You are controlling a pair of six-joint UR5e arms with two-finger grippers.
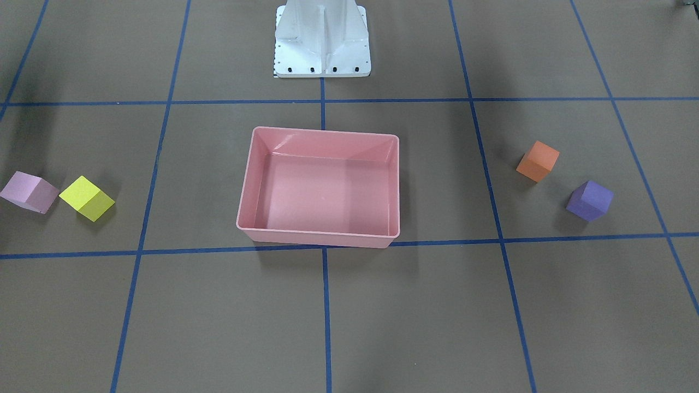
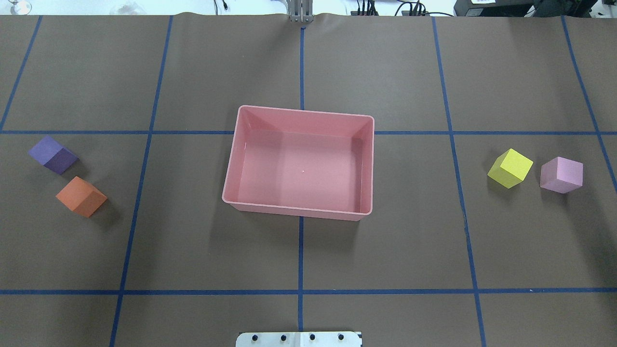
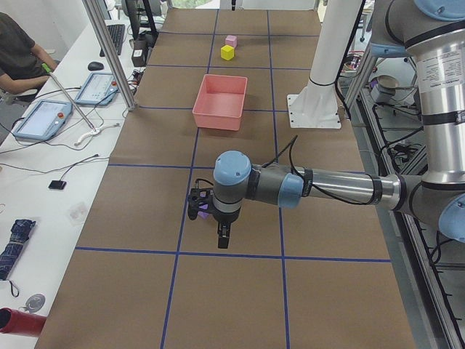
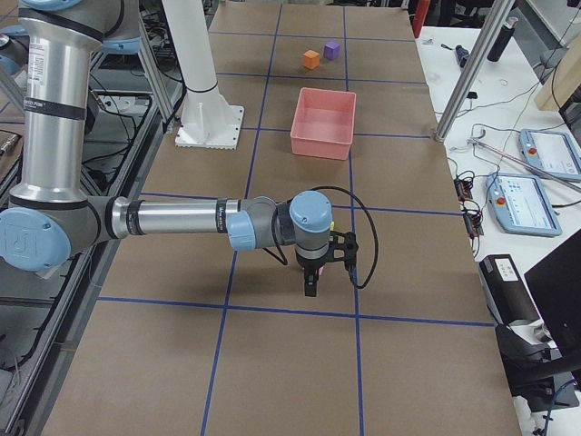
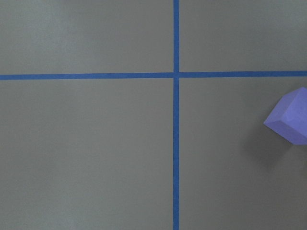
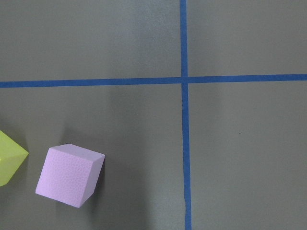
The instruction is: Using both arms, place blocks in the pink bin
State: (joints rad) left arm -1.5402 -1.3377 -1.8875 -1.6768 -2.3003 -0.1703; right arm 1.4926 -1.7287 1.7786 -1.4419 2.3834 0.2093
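Observation:
I need to next move my right gripper to the light pink block beside the yellow block and close it on the light pink block's opposite sides [image 1: 32, 190] [image 6: 70, 174].
The pink bin [image 2: 303, 111] sits empty at the table's centre. The purple block [image 2: 53, 154] and the orange block [image 2: 81, 196] lie on the left side of the overhead view. The yellow block [image 2: 510, 167] and the light pink block [image 2: 561, 174] lie on the right side. My left gripper [image 3: 221, 238] hangs over the table beside the purple block [image 5: 291, 117]. My right gripper [image 4: 310, 286] hovers near the light pink block [image 6: 69, 175] and the yellow block [image 6: 8, 158]. Both grippers show only in the side views, and they are open.
The white pedestal base [image 1: 322, 43] stands behind the bin. Blue tape lines grid the brown table cover. A person [image 3: 18, 51] sits at a side bench with tablets [image 3: 43, 116] alongside the table.

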